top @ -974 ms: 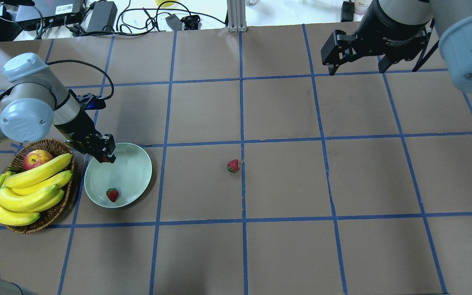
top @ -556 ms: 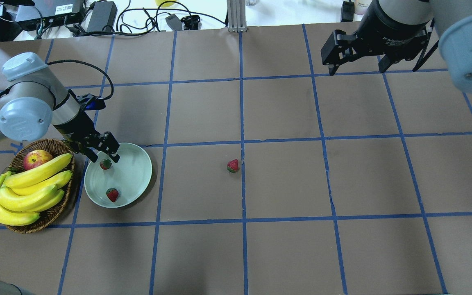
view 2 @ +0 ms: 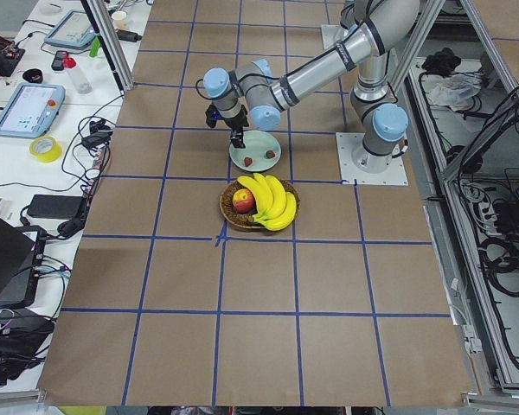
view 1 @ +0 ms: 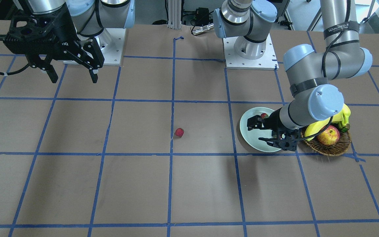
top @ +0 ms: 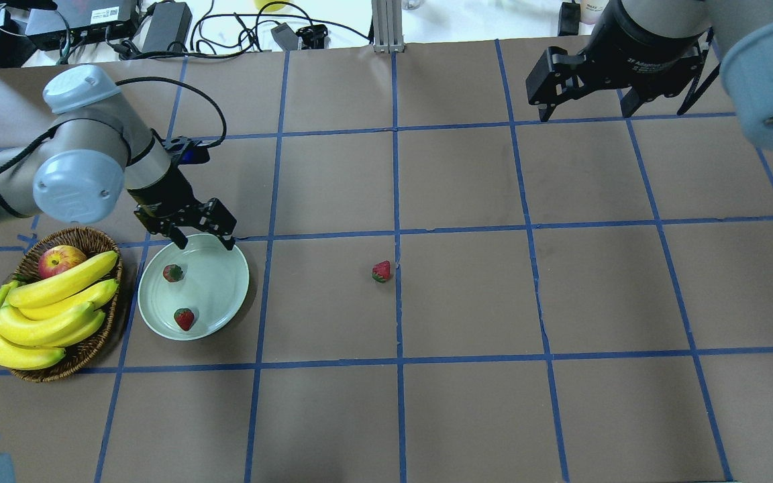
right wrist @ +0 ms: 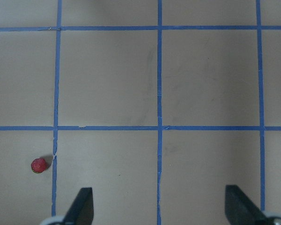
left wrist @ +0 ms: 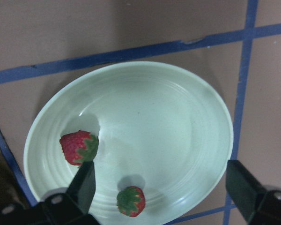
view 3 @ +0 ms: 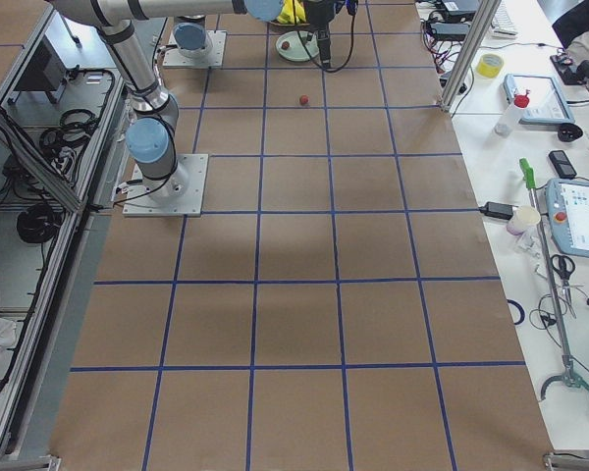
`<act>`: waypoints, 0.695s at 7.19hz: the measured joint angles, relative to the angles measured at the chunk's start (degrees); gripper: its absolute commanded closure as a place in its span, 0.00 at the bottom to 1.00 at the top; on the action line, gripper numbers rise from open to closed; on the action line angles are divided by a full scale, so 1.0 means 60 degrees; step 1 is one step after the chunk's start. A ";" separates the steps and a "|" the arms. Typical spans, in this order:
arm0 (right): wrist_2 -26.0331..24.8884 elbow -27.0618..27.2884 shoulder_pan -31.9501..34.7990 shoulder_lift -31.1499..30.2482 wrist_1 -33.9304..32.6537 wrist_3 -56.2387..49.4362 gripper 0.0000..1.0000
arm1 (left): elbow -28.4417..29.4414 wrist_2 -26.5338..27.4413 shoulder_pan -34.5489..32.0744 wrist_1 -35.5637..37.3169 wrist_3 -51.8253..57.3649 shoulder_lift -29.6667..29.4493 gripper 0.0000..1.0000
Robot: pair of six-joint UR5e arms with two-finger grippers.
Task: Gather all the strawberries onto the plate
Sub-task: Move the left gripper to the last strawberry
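Observation:
The lone strawberry beside the blue tape in the middle of the table is next, so my left gripper will go to it and close on the strawberry's sides (view 1: 179, 132).
The pale green plate (top: 215, 288) lies at the table's left with two strawberries in it, one near its far left rim (top: 172, 272) and one near its front (top: 184, 318). A third strawberry (top: 381, 271) lies on the brown paper at mid-table. My left gripper (top: 205, 243) hangs open and empty over the plate's far rim. Its wrist view looks down on the plate (left wrist: 164, 131) with both berries (left wrist: 78, 148) (left wrist: 130, 201). My right gripper (top: 584, 111) is open high at the far right; its wrist view shows the lone strawberry (right wrist: 39, 165) at lower left.
A wicker basket (top: 84, 352) with bananas (top: 51, 308) and an apple (top: 61, 260) stands just left of the plate. Cables and power bricks lie beyond the table's far edge. Blue tape lines grid the brown paper.
My left gripper opened and let a strawberry fall into the plate near its far left rim. It then lifted and shifted right. The right arm stayed put.

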 measured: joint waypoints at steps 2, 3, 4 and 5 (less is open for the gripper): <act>0.0000 0.0004 -0.0002 0.0000 0.0004 -0.0001 0.00 | 0.0076 -0.0718 -0.1141 0.0424 -0.0958 -0.0068 0.00; 0.0002 0.0005 0.0000 0.0003 0.0002 0.0001 0.00 | 0.0087 -0.1083 -0.1755 0.0714 -0.1427 -0.0094 0.00; 0.0008 0.0003 0.0000 0.0009 -0.0001 0.0008 0.00 | 0.0088 -0.1288 -0.2374 0.1063 -0.1772 -0.0138 0.00; 0.0016 0.0001 0.0003 0.0017 -0.0005 0.0014 0.00 | 0.0090 -0.1365 -0.2869 0.1412 -0.1934 -0.0171 0.00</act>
